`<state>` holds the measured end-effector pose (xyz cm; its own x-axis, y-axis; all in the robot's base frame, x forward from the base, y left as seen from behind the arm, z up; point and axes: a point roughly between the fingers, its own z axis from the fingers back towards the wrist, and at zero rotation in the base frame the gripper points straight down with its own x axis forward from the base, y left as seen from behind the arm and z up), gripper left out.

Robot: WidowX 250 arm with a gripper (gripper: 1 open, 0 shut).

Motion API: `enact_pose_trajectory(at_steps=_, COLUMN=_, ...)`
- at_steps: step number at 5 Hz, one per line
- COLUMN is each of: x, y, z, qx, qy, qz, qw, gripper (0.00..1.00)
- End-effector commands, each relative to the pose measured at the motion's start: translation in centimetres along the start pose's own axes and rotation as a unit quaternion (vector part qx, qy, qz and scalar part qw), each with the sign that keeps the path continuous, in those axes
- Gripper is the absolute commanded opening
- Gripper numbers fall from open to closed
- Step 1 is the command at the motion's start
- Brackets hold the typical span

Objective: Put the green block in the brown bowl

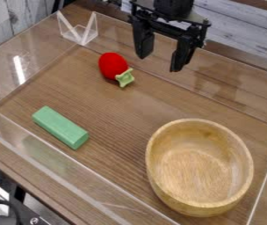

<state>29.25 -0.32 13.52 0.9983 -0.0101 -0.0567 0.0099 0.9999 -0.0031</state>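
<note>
The green block is next, and my gripper should move down to the middle of the green block [61, 127] and close there, between the block's two ends.
The green block [60, 127], a flat mid-green bar, lies on the wooden tabletop at the left, slanted from upper left to lower right. The brown bowl [199, 166], wide and round with a thick rim, sits at the lower right with nothing inside. My gripper [160, 48] hangs at the top centre, pointing down, its two black fingers spread open and holding nothing. It is well away from both the block and the bowl.
A red strawberry-like toy [113, 64] with a pale green bit sits just left of and below the gripper. Clear plastic walls [18, 66] ring the table, with a clear stand [77, 31] at the back left.
</note>
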Motion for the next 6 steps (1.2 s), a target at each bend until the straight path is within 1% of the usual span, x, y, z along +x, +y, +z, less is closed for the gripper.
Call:
enact_pose_trajectory(at_steps=1, x=-0.8, y=-0.2, z=-0.7, qx=0.000, qy=0.015, qz=-0.033, qw=0.9994, gripper=1.00)
enact_pose_trajectory(at_steps=2, x=-3.0, y=0.9, z=-1.1, qx=0.005, qy=0.020, qz=-0.136, qw=0.9905, gripper=1.00)
enact_pose_trajectory(at_steps=3, x=-4.3, y=2.7, z=-1.2, qx=0.013, qy=0.018, qz=-0.243, qw=0.9699, gripper=1.00)
enact_pose_trajectory(at_steps=4, x=-5.4, y=5.2, z=-1.6, qx=0.026, qy=0.016, qz=-0.338, qw=0.9405, gripper=1.00)
enact_pose_trajectory(at_steps=5, x=-7.5, y=8.6, z=-3.0, qx=0.035, qy=0.018, qz=-0.387, qw=0.9212, gripper=1.00)
enact_pose_trajectory(at_steps=6, x=-9.6, y=11.2, z=-4.3, qx=0.042, qy=0.020, qz=-0.387, qw=0.9207, gripper=1.00)
